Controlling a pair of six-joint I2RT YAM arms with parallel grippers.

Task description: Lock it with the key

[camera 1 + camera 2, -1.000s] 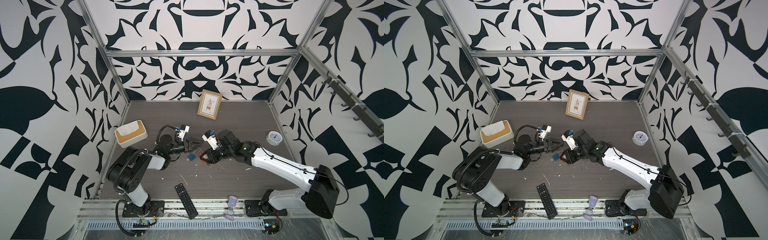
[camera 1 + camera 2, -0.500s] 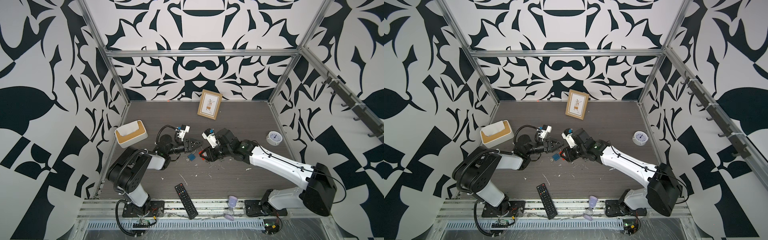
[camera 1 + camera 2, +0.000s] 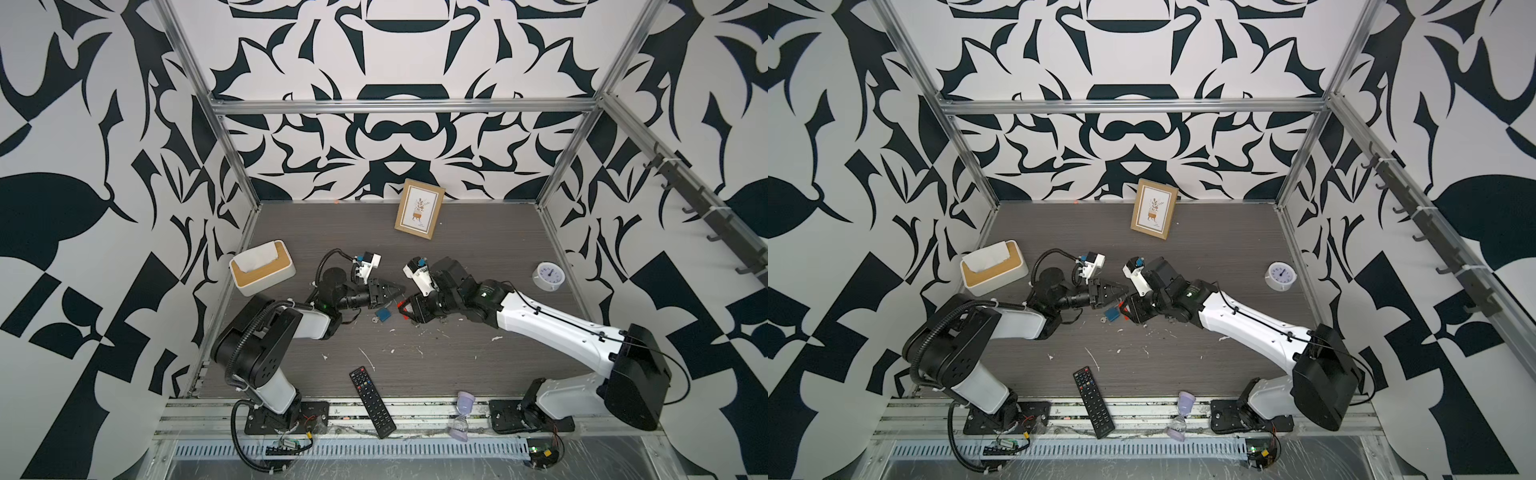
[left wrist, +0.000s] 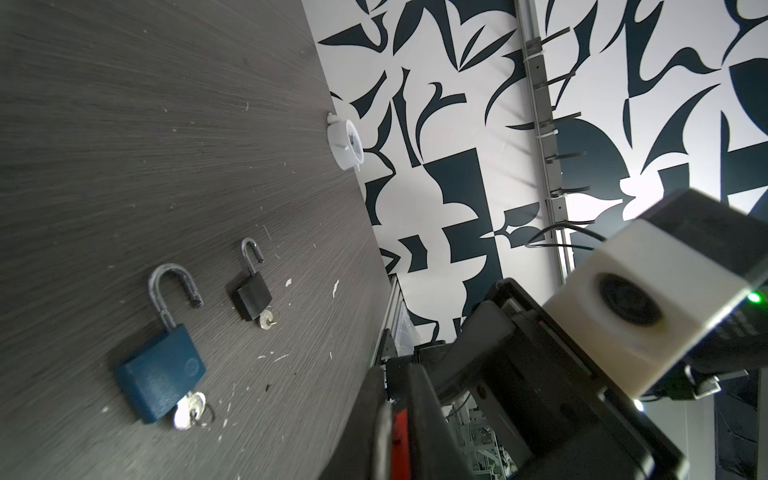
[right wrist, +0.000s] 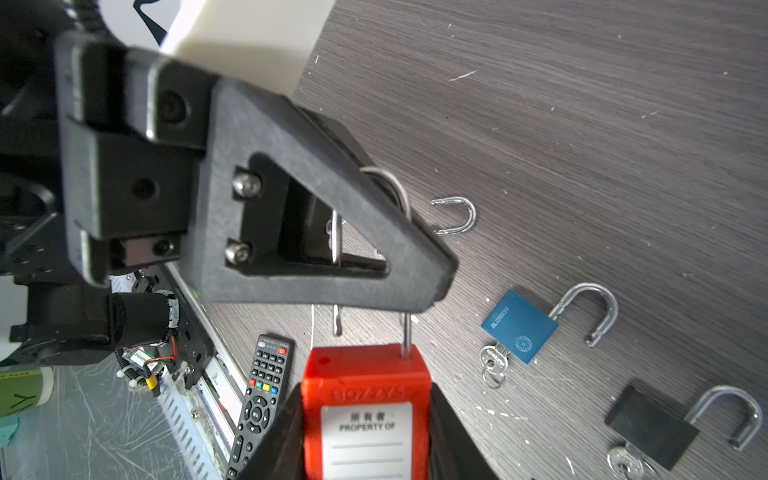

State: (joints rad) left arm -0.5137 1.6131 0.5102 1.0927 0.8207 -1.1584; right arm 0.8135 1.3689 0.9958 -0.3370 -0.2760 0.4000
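Note:
Next, my right gripper takes the padlock's broad sides point(image 5: 366, 432) while my left gripper holds the padlock's shackle, because it is now pinching the red padlock's narrow sides.
My right gripper point(image 5: 365, 415) is shut on the body of a red padlock point(image 5: 365, 395) labelled "PROPERTY OF", held low over the table in both top views point(image 3: 402, 307) point(image 3: 1123, 307). Its thin steel shackle point(image 5: 406, 332) stands open, one leg free. My left gripper point(image 3: 401, 288) meets it from the left, shut, with its black finger point(image 5: 316, 232) over the shackle loop; a silver strip and red show between its jaws in the left wrist view. I see no key for the red padlock.
A blue padlock point(image 4: 160, 374) and a black padlock point(image 4: 253, 297) lie open on the table, each with a key in it. Another silver shackle point(image 5: 457, 216) shows past the left finger. Remote point(image 3: 372, 401), tissue box point(image 3: 262, 268), clock point(image 3: 548, 276) and picture frame point(image 3: 419, 214) stand around.
My left gripper has gone from open to shut. The right arm has barely shifted, still holding the padlock.

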